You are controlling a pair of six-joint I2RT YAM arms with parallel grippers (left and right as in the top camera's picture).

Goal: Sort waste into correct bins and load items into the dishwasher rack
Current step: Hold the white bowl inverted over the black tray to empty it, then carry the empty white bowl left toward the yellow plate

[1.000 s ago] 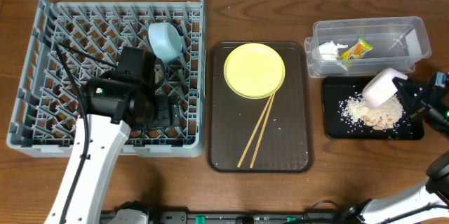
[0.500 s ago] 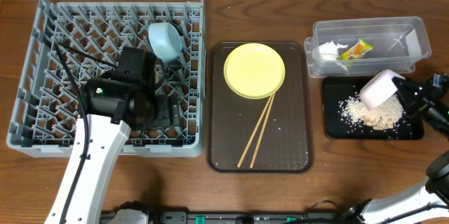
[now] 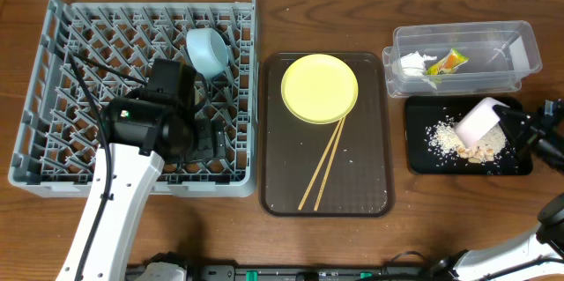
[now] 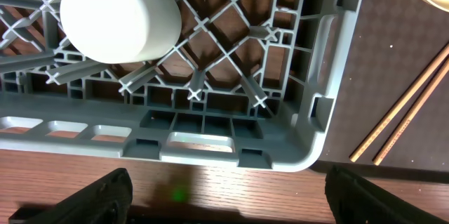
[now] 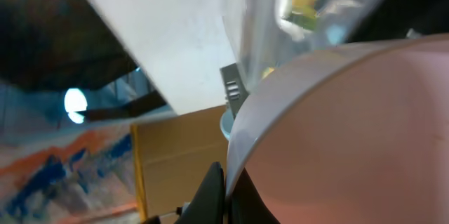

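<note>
The robot's right gripper needs to set the white bowl down on the yellow plate (image 3: 309, 85), a little toward the grey rack.
My right gripper (image 3: 509, 122) is shut on the rim of the white bowl (image 3: 480, 122), held tipped over the black tray (image 3: 421, 159), where rice-like scraps (image 3: 458, 142) lie. In the right wrist view the bowl (image 5: 351, 133) fills the lower right of the frame, its rim pinched between the fingers (image 5: 226, 196). The clear tub (image 3: 520, 43) holds the crumpled white paper (image 3: 416, 62) and the wrapper (image 3: 448, 61). The grey rack (image 3: 53, 96) holds the light blue bowl (image 3: 209, 50) and the small white cup (image 4: 119, 17). My left gripper (image 4: 224, 199) is open over the rack's front right corner. The yellow plate (image 3: 319, 87) and chopsticks (image 3: 322, 165) lie on the brown tray.
The brown serving tray (image 3: 280, 184) sits between the rack and the bins. The rack's front wall (image 4: 203, 140) and a strip of bare wooden table (image 4: 231, 182) show in the left wrist view. The tub and black tray sit close to the table's right edge.
The white bowl has tilted further and dropped lower over the black tray, with my right gripper shifting slightly toward the front. The left arm has not moved.
</note>
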